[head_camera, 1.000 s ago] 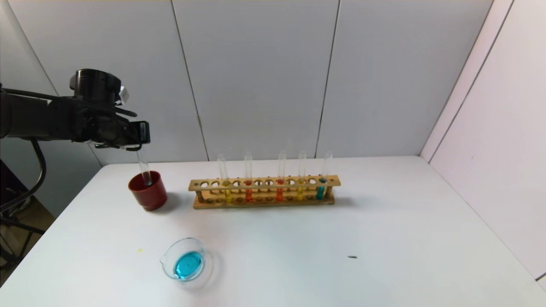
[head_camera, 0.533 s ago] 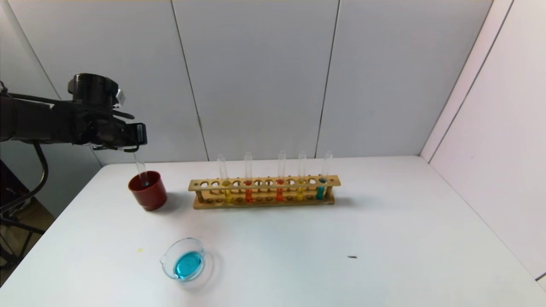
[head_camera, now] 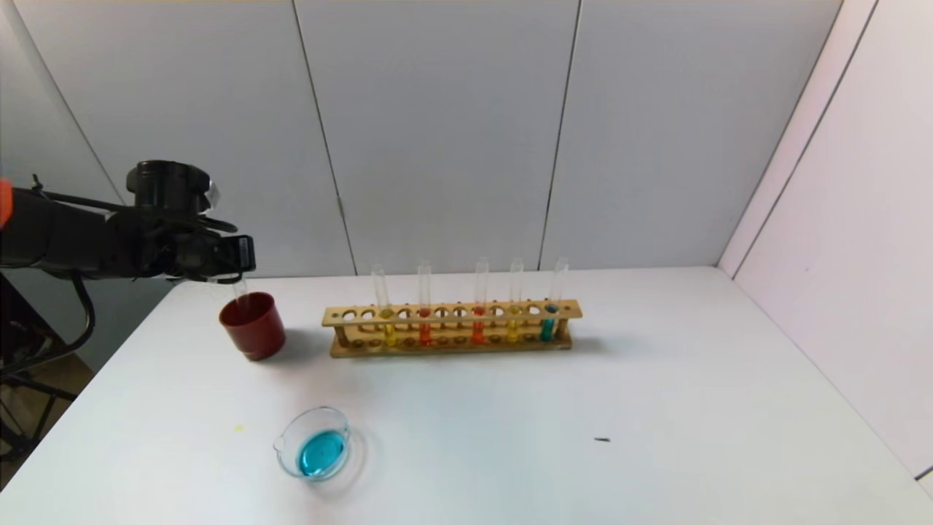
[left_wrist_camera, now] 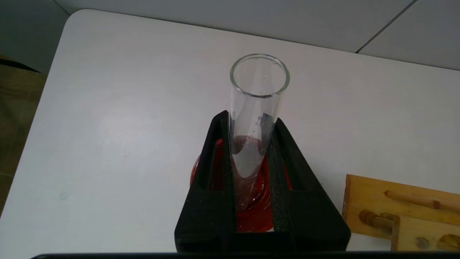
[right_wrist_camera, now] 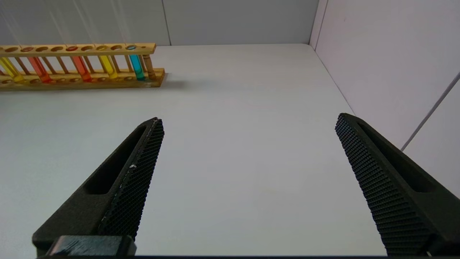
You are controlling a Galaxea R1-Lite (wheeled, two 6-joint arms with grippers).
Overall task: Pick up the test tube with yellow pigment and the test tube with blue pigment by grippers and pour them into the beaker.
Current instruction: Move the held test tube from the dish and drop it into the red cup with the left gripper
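Next, I let go of the empty clear test tube with my left gripper inside the dark red cup (head_camera: 249,308) (left_wrist_camera: 248,194), so it leans against the cup's far rim.
My left gripper (head_camera: 237,271) is shut on an empty clear test tube (head_camera: 240,288) and holds it upright, its lower end down inside a dark red cup (head_camera: 253,329). In the left wrist view the pads (left_wrist_camera: 276,180) grip the tube (left_wrist_camera: 257,108) over the cup (left_wrist_camera: 251,221). The beaker (head_camera: 317,445) sits near the front left with blue liquid in it. A test tube with blue pigment (head_camera: 547,327) and two with yellow pigment (head_camera: 513,328) (head_camera: 390,332) stand in the wooden rack (head_camera: 452,312). My right gripper (right_wrist_camera: 248,118) is open and empty, above bare table to the right of the rack.
Two tubes with orange-red liquid (head_camera: 425,332) (head_camera: 477,329) stand in the rack between the yellow ones. A small dark speck (head_camera: 602,440) lies on the white table (head_camera: 656,379). Wall panels close off the back and the right side.
My left gripper has come down with the empty tube, which now reaches deeper into the red cup. Nothing else has moved.
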